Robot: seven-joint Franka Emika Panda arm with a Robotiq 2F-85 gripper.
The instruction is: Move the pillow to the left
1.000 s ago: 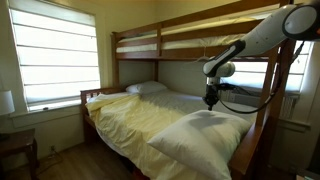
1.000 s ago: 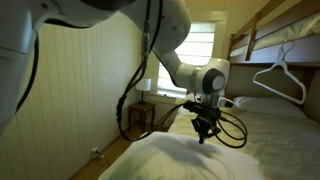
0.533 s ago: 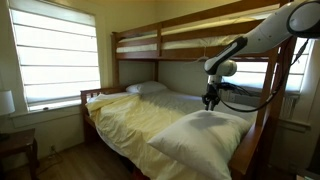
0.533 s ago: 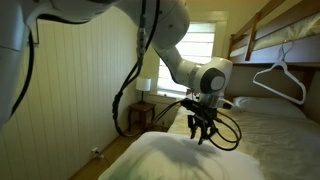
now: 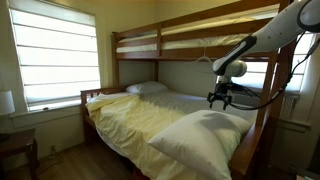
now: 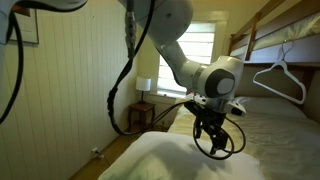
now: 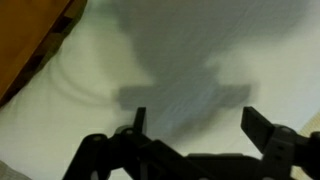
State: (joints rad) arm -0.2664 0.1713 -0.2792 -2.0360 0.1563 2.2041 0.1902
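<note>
Next, my gripper needs to go down to the large pillow's far edge [image 5: 230,115], close to the wooden bunk post, and grab the fabric there.
The pillow [image 5: 205,137] is large, plump and pale cream, lying at the near end of the lower bunk; it fills the bottom of an exterior view [image 6: 185,160] and most of the wrist view [image 7: 150,60]. My gripper [image 5: 219,102] hovers just above the pillow's far right part, open, with nothing between its fingers. In an exterior view the gripper [image 6: 212,137] hangs a little above the pillow's top. In the wrist view the gripper [image 7: 197,118] shows its two black fingers spread wide over the pale fabric, on which its shadow falls.
A smaller, flatter white pillow [image 5: 146,88] lies at the head of the bed. The wooden bunk frame post [image 5: 268,110] stands close beside the arm. A white hanger [image 6: 280,78] hangs from the upper bunk. A window [image 5: 55,55] and a wall are on the left.
The gripper has gone from shut to wide open, has risen slightly and shifted right above the pillow. The pillow lies where it was.
</note>
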